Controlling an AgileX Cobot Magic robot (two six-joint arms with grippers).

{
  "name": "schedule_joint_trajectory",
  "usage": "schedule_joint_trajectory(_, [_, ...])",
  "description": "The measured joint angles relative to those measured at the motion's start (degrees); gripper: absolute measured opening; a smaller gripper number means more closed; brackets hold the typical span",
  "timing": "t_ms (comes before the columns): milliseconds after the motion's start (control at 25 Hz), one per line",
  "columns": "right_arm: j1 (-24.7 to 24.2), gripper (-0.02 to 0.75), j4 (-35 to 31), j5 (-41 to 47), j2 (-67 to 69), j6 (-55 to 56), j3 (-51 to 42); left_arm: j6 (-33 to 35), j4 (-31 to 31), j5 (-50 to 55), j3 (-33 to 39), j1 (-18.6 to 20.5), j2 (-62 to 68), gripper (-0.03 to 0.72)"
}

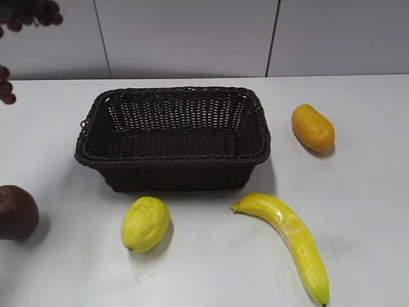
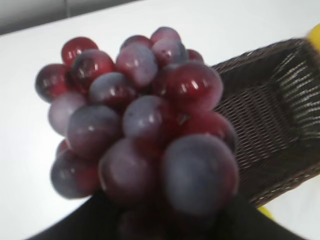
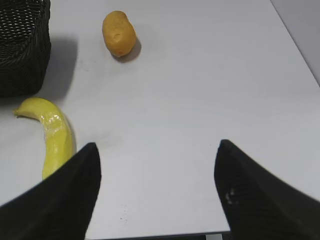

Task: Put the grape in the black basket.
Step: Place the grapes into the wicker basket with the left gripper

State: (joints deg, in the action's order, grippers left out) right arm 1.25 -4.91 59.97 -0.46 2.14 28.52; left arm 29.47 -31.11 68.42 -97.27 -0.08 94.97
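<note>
The robot's left gripper should release the grape bunch on the middle of the black basket's bottom [image 1: 175, 134] [image 2: 262, 124], behind the lemon.
The grape bunch [image 2: 140, 125] fills the left wrist view, dark purple-red, held by my left gripper [image 2: 165, 220], whose black jaws are shut on its lower end. In the exterior view only a few grapes [image 1: 29, 16] show high at the top left corner, above the table. The black basket [image 1: 172, 137] stands empty at the table's middle; its corner shows in the left wrist view [image 2: 280, 115] below and right of the bunch. My right gripper [image 3: 157, 170] is open and empty over bare table; it does not show in the exterior view.
A dark red apple [image 1: 16, 212] lies at the left edge. A lemon [image 1: 146, 223] and a banana [image 1: 291, 236] lie in front of the basket, and an orange-yellow fruit [image 1: 312, 127] to its right. The banana [image 3: 52, 137] lies left of my right gripper.
</note>
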Motion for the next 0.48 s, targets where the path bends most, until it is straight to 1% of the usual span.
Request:
schedule_joint_trajectory(80, [0.00,0.538,0.00,0.00,0.00,0.00,0.00,-0.05,-3.05,0.15,-1.95,-1.88,-0.92,0.347])
schedule_joint_trajectory(200, [0.00,0.538,0.00,0.00,0.00,0.00,0.00,-0.05,-6.37,-0.76,-3.63,-6.40,-1.23,0.347])
schedule_joint_trajectory(320, [0.00,0.538,0.00,0.00,0.00,0.00,0.00,-0.05,-7.18,-3.26,-3.64,-12.08,-0.85,0.344])
schedule_joint_trajectory(480, [0.00,0.538,0.00,0.00,0.00,0.00,0.00,-0.05,-7.48,-5.53,-3.75,-18.02,2.07,0.343])
